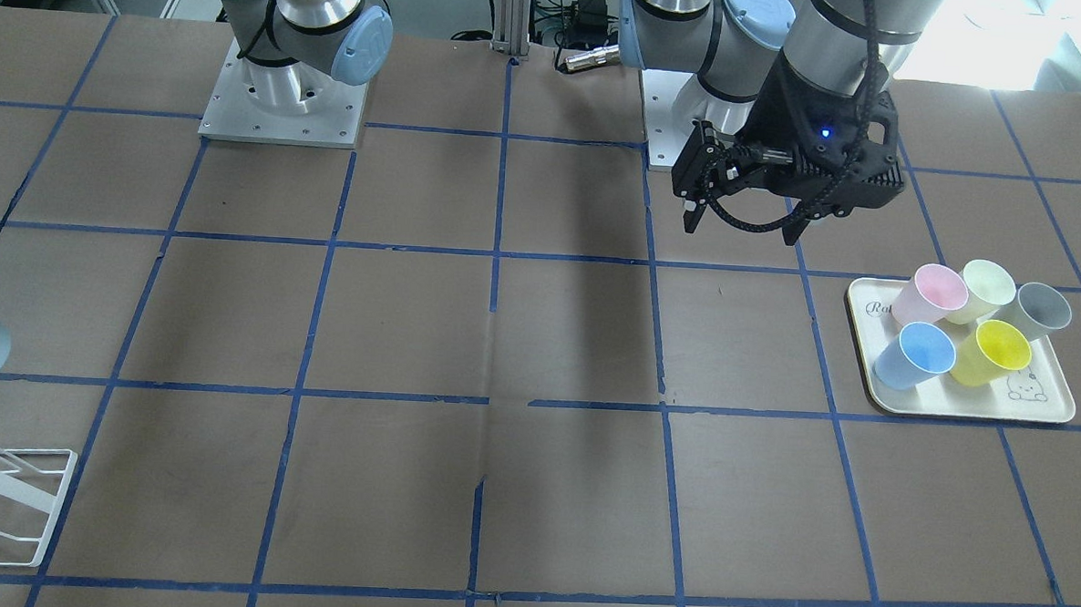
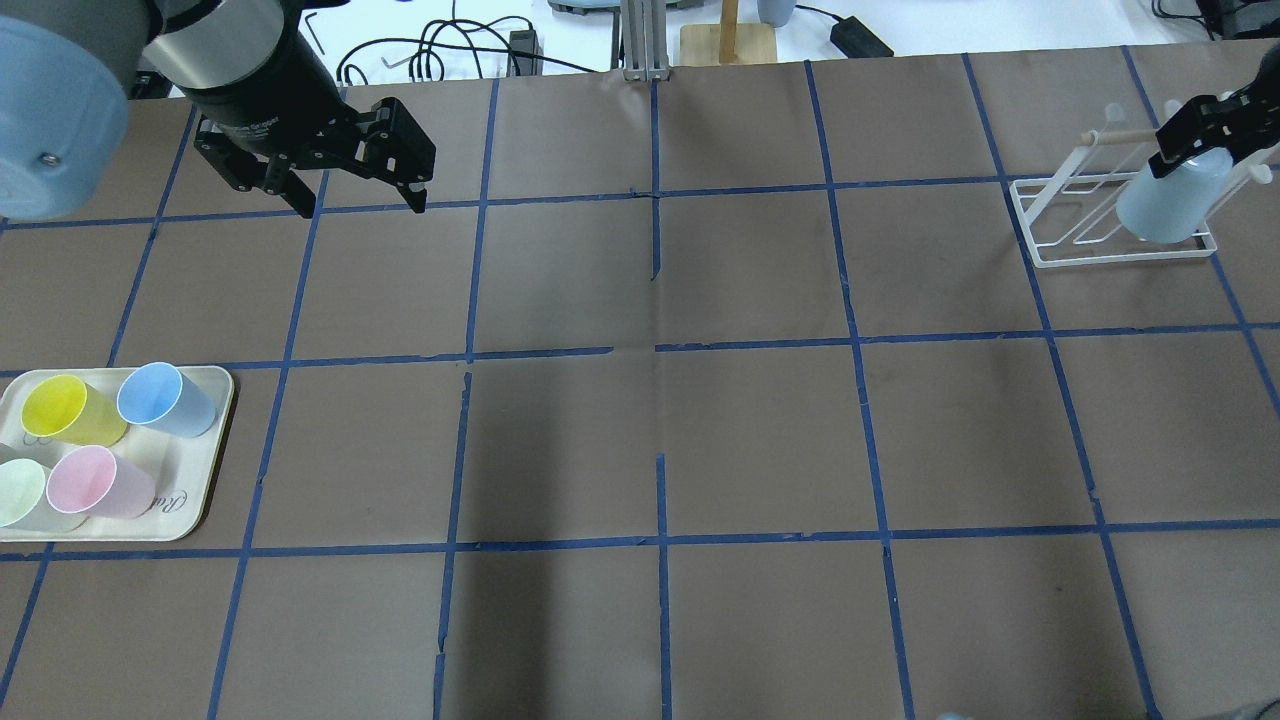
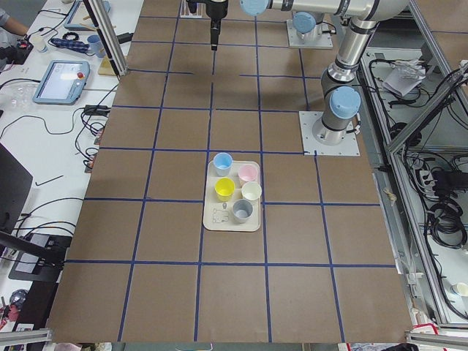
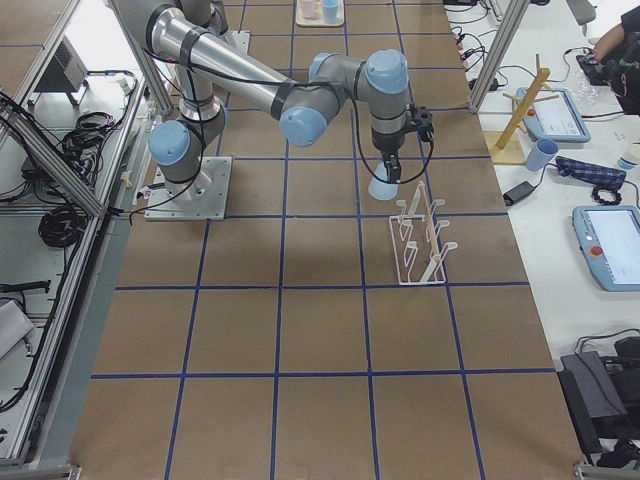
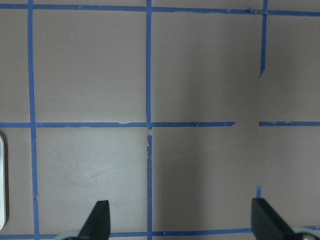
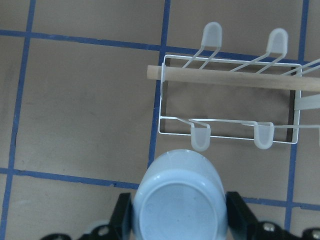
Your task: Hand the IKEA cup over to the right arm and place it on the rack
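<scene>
Next, I should let go of the pale blue IKEA cup, now held in the air clear of the rack, with my right gripper on the rack's end peg [image 6: 200, 137] beside the tip of the wooden bar.
My right gripper [image 2: 1203, 140] is shut on the pale blue IKEA cup [image 2: 1165, 205] and holds it at the far right, in the air clear of the near side of the white wire rack [image 2: 1075, 215]. In the right wrist view the cup [image 6: 178, 197] shows its closed base between the fingers, just below the rack's pegs [image 6: 201, 139]; the cup and the pegs do not touch. The cup [image 4: 383, 187] and rack [image 4: 420, 240] also show in the exterior right view. My left gripper [image 2: 362, 207] is open and empty, above the table at the far left; its fingers [image 5: 97, 220] frame bare table.
A cream tray [image 2: 195, 505] at the near left holds a brighter blue cup [image 2: 160, 398], a yellow cup [image 2: 65, 410], a pink cup [image 2: 95, 482], a pale green one [image 2: 20, 490] and a grey one [image 1: 1037, 310]. Brown paper with blue tape lines covers the table.
</scene>
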Tool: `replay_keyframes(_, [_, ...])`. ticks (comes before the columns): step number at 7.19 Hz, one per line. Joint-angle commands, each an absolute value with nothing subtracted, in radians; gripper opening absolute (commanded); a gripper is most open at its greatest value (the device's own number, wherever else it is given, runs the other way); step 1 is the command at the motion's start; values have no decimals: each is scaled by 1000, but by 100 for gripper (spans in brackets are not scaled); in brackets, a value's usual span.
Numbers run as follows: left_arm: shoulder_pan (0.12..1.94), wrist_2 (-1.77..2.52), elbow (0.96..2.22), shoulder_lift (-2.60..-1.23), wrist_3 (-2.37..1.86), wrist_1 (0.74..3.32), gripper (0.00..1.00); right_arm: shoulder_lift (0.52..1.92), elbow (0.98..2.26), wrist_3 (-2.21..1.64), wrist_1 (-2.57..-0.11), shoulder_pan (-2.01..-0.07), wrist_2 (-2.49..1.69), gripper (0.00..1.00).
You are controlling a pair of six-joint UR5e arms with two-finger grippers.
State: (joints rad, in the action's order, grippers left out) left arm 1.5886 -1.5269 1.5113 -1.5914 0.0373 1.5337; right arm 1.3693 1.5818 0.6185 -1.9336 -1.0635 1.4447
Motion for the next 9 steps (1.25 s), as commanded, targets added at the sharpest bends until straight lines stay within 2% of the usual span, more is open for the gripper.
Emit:
replay_keyframes(1, [1577,-1534,1491,-1591,61,1572,100,1318,1556,624,-1960,-1057,1445,33])
replay_keyframes(9, [1585,-1548,1512,-1588,46,1560,100,1255,1537,611,-2012,-1058,1417,34])
